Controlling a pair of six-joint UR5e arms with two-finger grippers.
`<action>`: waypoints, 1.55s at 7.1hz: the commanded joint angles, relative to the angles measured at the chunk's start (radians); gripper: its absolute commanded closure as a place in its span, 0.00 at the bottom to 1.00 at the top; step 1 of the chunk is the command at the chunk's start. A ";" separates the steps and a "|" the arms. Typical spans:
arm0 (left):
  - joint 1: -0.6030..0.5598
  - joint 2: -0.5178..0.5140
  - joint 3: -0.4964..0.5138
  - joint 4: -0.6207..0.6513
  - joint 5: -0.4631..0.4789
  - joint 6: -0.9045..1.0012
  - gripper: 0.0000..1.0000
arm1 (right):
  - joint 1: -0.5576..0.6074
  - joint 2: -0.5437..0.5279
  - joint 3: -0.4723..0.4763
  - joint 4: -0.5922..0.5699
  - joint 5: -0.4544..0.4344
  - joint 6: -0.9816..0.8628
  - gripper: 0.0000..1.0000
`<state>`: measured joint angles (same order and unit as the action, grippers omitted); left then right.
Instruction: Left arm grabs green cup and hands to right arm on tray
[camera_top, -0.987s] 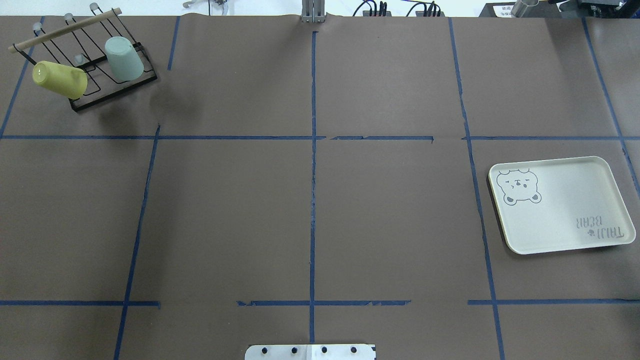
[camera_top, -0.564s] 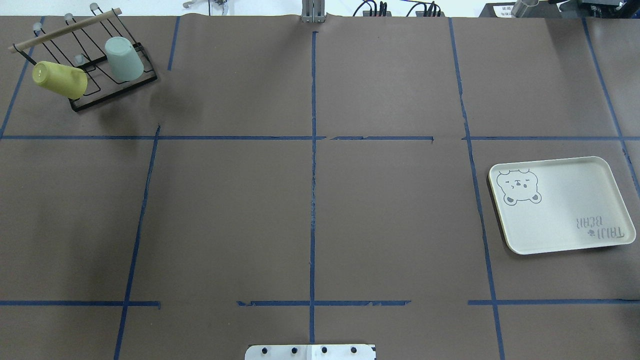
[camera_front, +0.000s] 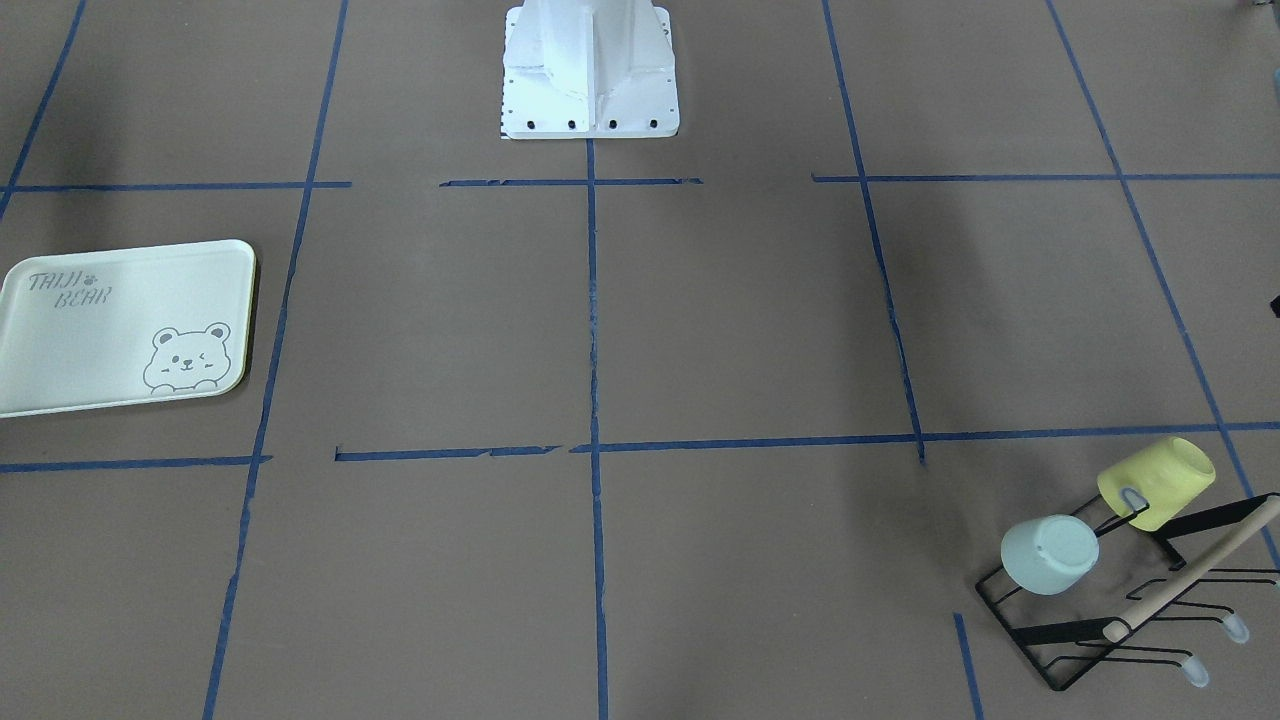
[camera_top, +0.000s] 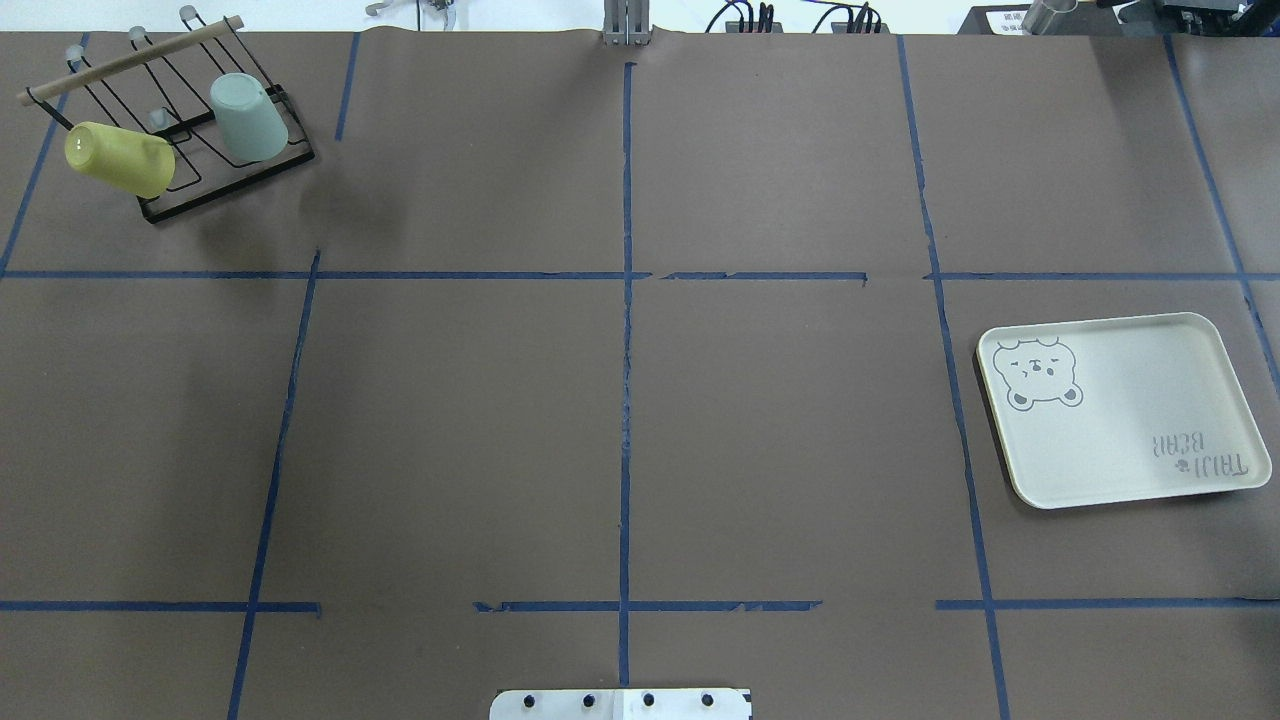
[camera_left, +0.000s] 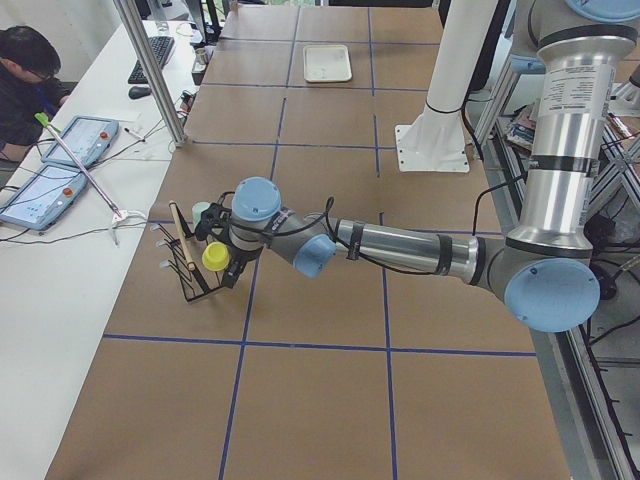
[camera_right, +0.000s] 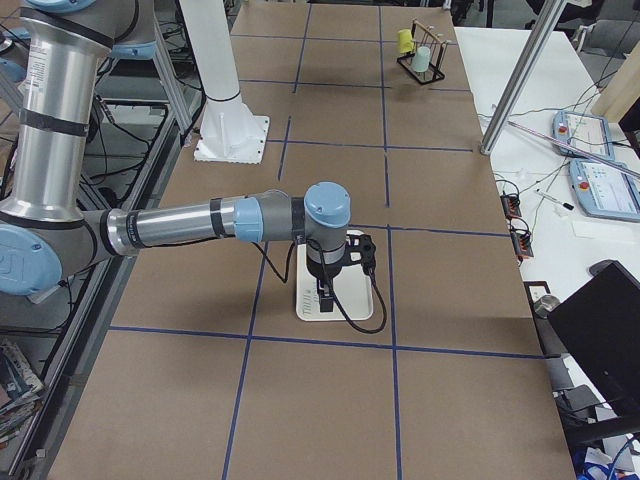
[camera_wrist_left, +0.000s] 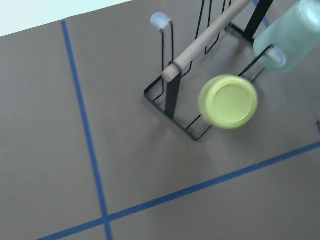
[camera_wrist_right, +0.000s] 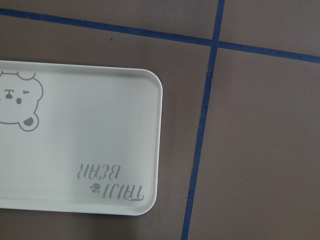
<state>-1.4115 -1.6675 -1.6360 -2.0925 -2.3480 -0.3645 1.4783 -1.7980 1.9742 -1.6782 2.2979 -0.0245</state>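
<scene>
Next, I close my left gripper on the sides of the upside-down green cup (camera_front: 1022, 554) (camera_wrist_left: 289, 39), which hangs next to the yellow cup on the black wire rack.
The green cup (camera_top: 248, 117) hangs mouth-down on a black wire rack (camera_top: 225, 188) at the table's far left corner, beside a yellow cup (camera_top: 120, 158). It also shows in the front view (camera_front: 1048, 555) and at the top right of the left wrist view (camera_wrist_left: 292, 35). The left gripper (camera_left: 232, 272) shows in the left side view, open, high up and well off to the side of the yellow cup (camera_left: 214, 257). The tray (camera_top: 1120, 410) lies empty at the right. The right gripper (camera_right: 325, 292) hovers over the tray (camera_right: 305, 300); I cannot tell its state.
The rack has a wooden bar (camera_wrist_left: 205, 42) and several wire prongs. The white robot base (camera_front: 590, 70) stands at the table's near middle. Blue tape lines cross the brown table. An operator (camera_left: 25, 80) sits at a side desk with tablets.
</scene>
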 joint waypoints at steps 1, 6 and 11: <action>0.122 -0.137 -0.002 -0.050 0.193 -0.342 0.00 | -0.001 0.000 0.000 0.000 0.002 0.000 0.00; 0.388 -0.336 0.036 0.109 0.675 -0.556 0.00 | -0.001 0.000 0.002 0.000 0.003 0.002 0.00; 0.457 -0.405 0.220 0.077 0.845 -0.554 0.00 | -0.006 0.000 0.000 0.000 0.005 0.002 0.00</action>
<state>-0.9670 -2.0603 -1.4551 -1.9989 -1.5252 -0.9180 1.4755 -1.7978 1.9756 -1.6782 2.3023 -0.0230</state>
